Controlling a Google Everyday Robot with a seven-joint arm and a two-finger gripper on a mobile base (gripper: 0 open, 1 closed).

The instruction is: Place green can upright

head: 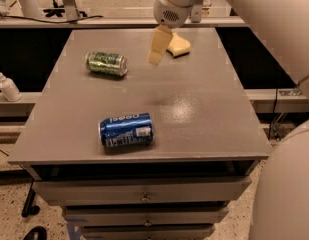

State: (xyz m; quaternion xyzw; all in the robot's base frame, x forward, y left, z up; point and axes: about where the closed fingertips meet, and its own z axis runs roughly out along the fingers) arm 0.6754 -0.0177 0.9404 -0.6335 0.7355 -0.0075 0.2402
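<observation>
Next, I grip the middle of the can's body (106,63) on the sideways green can.
The green can (106,64) lies on its side at the back left of the grey table (194,104). It has mottled green print and silver ends. My gripper (154,56) hangs from the white arm above the back middle of the table. It is to the right of the green can, about a can's length away, and holds nothing that I can see.
A blue can (126,130) with white lettering lies on its side near the table's front edge. A pale yellow object (179,45) rests on the table just behind and right of the gripper. A white bottle (6,85) stands on a ledge to the left. Drawers sit below the tabletop.
</observation>
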